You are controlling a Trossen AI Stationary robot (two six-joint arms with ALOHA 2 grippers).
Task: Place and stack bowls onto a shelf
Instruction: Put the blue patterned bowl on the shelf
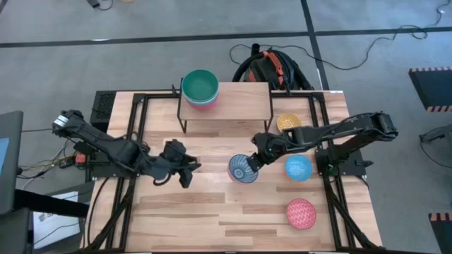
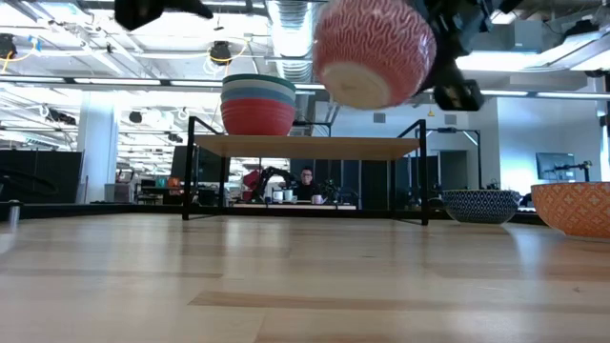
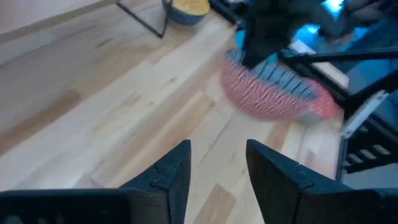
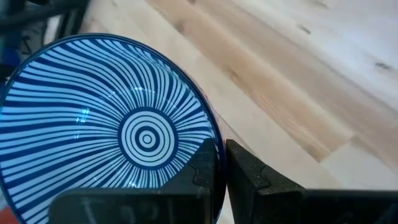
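Next, my right gripper lets go of the blue-white striped bowl on the shelf's bare end (image 1: 248, 97), beside the green-topped stack of bowls.
The shelf (image 1: 226, 106) stands at the far middle of the table, with a stack of bowls (image 1: 200, 88) on its left end, green on top and red lowest (image 2: 257, 103). In front of the shelf my right gripper (image 1: 253, 164) is shut on a bowl (image 1: 242, 169) that is blue-white striped inside and red-patterned outside (image 2: 372, 48). To the left of that bowl my left gripper (image 1: 185, 173) stands open above the table, with nothing between its fingers (image 3: 217, 168). My right gripper pinches the bowl's rim (image 4: 214, 149) on the side toward the table's right edge, one finger inside the bowl and one outside. The fingers come slanting down from the right. The bowl is lifted clear of the table, mouth up and slightly tilted.
On the table's right half sit a yellow bowl (image 1: 288, 123) beside the shelf's right legs, a light blue bowl (image 1: 298, 167) and a pink-red patterned bowl (image 1: 301, 214) near the front. The shelf's middle and right end are bare. A bag (image 1: 272, 67) lies beyond the far edge.
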